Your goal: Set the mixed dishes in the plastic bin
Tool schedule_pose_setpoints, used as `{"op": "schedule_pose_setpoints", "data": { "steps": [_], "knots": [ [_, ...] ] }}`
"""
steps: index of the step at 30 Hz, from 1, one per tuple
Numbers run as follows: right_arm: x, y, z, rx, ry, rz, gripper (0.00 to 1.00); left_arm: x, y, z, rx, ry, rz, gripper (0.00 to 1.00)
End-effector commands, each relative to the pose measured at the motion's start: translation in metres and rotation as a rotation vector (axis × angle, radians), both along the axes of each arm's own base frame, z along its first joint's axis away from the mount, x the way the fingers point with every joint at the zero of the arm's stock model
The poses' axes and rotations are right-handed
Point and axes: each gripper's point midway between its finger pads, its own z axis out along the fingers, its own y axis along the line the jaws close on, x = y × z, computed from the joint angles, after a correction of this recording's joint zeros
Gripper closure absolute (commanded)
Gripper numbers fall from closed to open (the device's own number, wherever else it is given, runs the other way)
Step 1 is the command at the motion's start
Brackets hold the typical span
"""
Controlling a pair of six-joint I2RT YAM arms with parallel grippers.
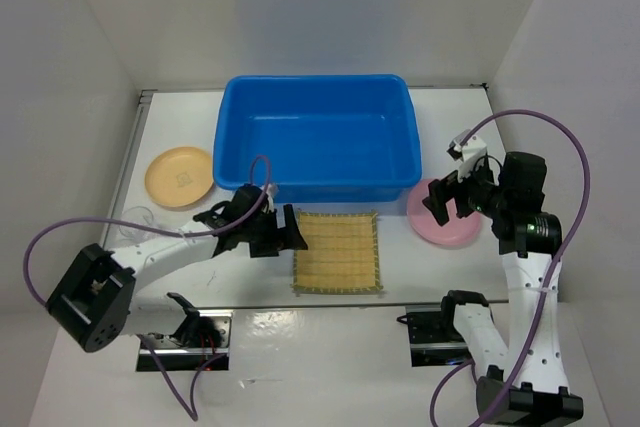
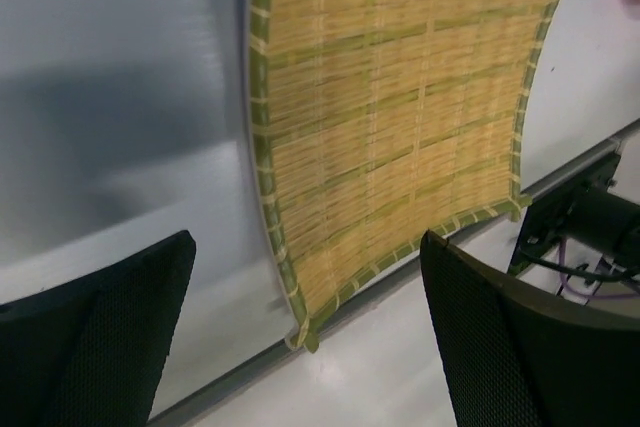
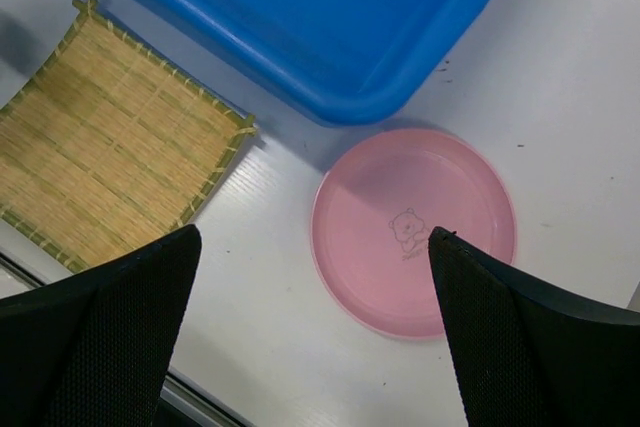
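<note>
The robot's left gripper needs to grip the middle of the bamboo mat's side edge (image 1: pixel 296 258) (image 2: pixel 268 197), the edge farthest from the pink plate.
The blue plastic bin (image 1: pixel 315 137) stands at the back middle and looks empty; its corner shows in the right wrist view (image 3: pixel 320 17). The bamboo mat (image 1: pixel 337 252) lies flat in front of it. My left gripper (image 1: pixel 292 230) is open just above the mat's left edge; nothing lies between the fingers (image 2: pixel 530 337). The pink plate (image 1: pixel 450 227) lies right of the mat. My right gripper (image 1: pixel 440 202) hovers open above it, apart from the plate (image 3: pixel 412 227). The tan-orange plate (image 1: pixel 180 177) lies at the left. One faint clear cup (image 1: pixel 137 219) shows near the left arm.
White walls close in the table on the left, back and right. A metal strip (image 1: pixel 330 304) runs along the table's near edge, with the arm base plates (image 1: pixel 185 332) (image 1: pixel 440 332) below it. Purple cables loop off both arms.
</note>
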Motion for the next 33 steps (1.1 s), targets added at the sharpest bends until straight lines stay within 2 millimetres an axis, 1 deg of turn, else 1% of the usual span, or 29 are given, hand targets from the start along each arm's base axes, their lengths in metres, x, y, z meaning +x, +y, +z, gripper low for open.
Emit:
{"op": "schedule_pose_setpoints", "data": {
  "steps": [1, 2, 3, 4, 7, 8, 10, 11, 12, 13, 14, 15, 16, 17, 18, 19, 20, 21, 22, 23, 24, 25, 26, 27, 28, 30, 31, 33],
  "knots": [
    [0.003, 0.001, 0.002, 0.009, -0.018, 0.007, 0.02, -0.001, -0.026, -0.011, -0.103, 0.048, -0.04, 0.01],
    [0.003, 0.001, 0.002, 0.009, -0.018, 0.007, 0.02, 0.0, -0.026, -0.017, -0.095, 0.06, -0.039, 0.01],
    [0.003, 0.001, 0.002, 0.009, -0.018, 0.007, 0.02, -0.004, -0.03, -0.027, -0.088, 0.085, -0.056, 0.01],
    [0.003, 0.001, 0.002, 0.009, -0.018, 0.007, 0.02, -0.003, -0.031, -0.031, -0.085, 0.089, -0.056, 0.01],
    [0.003, 0.001, 0.002, 0.009, -0.018, 0.007, 0.02, -0.01, -0.03, -0.044, -0.098, 0.121, -0.051, 0.01],
    [0.006, 0.0, -0.003, 0.013, 0.005, 0.007, 0.02, -0.011, -0.033, -0.042, -0.106, 0.121, -0.052, 0.01],
    [0.008, 0.006, -0.006, 0.026, 0.021, 0.033, 0.02, -0.013, -0.033, -0.046, -0.112, 0.124, -0.058, 0.01],
    [0.009, 0.009, -0.008, 0.019, 0.03, 0.057, 0.02, -0.016, -0.031, -0.049, -0.112, 0.136, -0.05, 0.01],
    [0.009, 0.013, -0.016, 0.005, 0.066, 0.097, 0.02, -0.017, -0.03, -0.051, -0.113, 0.134, -0.05, 0.01],
    [0.006, 0.022, -0.02, -0.017, 0.082, 0.168, 0.02, -0.017, -0.032, -0.049, -0.123, 0.132, -0.056, 0.01],
    [0.007, 0.025, -0.016, -0.048, 0.078, 0.206, 0.02, -0.022, -0.032, -0.054, -0.119, 0.146, -0.058, 0.01],
    [0.004, 0.027, -0.025, -0.104, 0.11, 0.268, 0.02, -0.02, -0.034, -0.052, -0.128, 0.134, -0.059, 0.01],
    [0.001, 0.033, -0.03, -0.168, 0.123, 0.331, 0.06, -0.022, -0.034, -0.054, -0.129, 0.149, -0.066, 0.01],
    [0.0, 0.034, -0.03, -0.219, 0.127, 0.367, 0.1, -0.024, -0.037, -0.053, -0.136, 0.148, -0.071, 0.01],
    [-0.004, 0.033, -0.045, -0.272, 0.187, 0.412, 0.14, -0.024, -0.037, -0.055, -0.131, 0.155, -0.07, 0.01],
    [-0.005, 0.03, -0.05, -0.332, 0.211, 0.423, 0.21, -0.03, -0.037, -0.058, -0.125, 0.163, -0.081, 0.01],
    [-0.012, 0.038, -0.06, -0.365, 0.245, 0.481, 0.42, -0.03, -0.037, -0.058, -0.128, 0.171, -0.072, 0.01],
    [-0.012, 0.039, -0.071, -0.392, 0.282, 0.503, 0.56, -0.03, -0.037, -0.058, -0.128, 0.171, -0.072, 0.01],
    [-0.016, 0.035, -0.086, -0.425, 0.326, 0.514, 0.68, -0.031, -0.04, -0.053, -0.135, 0.159, -0.07, 0.01],
    [-0.018, 0.037, -0.092, -0.444, 0.331, 0.528, 0.88, -0.033, -0.039, -0.054, -0.127, 0.153, -0.071, 0.01],
    [-0.017, 0.037, -0.1, -0.462, 0.35, 0.533, 0.96, -0.032, -0.039, -0.052, -0.129, 0.161, -0.049, 0.01],
    [-0.013, 0.037, -0.105, -0.488, 0.345, 0.551, 1.0, -0.035, -0.038, -0.048, -0.137, 0.148, -0.047, 0.01],
    [-0.014, 0.035, -0.11, -0.503, 0.353, 0.559, 1.0, -0.04, -0.035, -0.05, -0.124, 0.152, -0.037, 0.01],
    [-0.012, 0.037, -0.111, -0.512, 0.346, 0.578, 1.0, -0.041, -0.035, -0.048, -0.134, 0.151, -0.029, 0.01],
    [-0.013, 0.04, -0.111, -0.502, 0.339, 0.595, 1.0, -0.039, -0.034, -0.041, -0.151, 0.134, -0.008, 0.01],
    [-0.013, 0.049, -0.112, -0.462, 0.335, 0.621, 1.0, -0.041, -0.03, -0.038, -0.155, 0.125, 0.006, 0.01],
    [-0.009, 0.054, -0.112, -0.453, 0.33, 0.637, 1.0, -0.04, -0.028, -0.033, -0.163, 0.113, 0.023, 0.01],
    [-0.009, 0.058, -0.116, -0.451, 0.341, 0.661, 1.0, -0.039, -0.027, -0.027, -0.172, 0.1, 0.036, 0.01]
  ]
}}
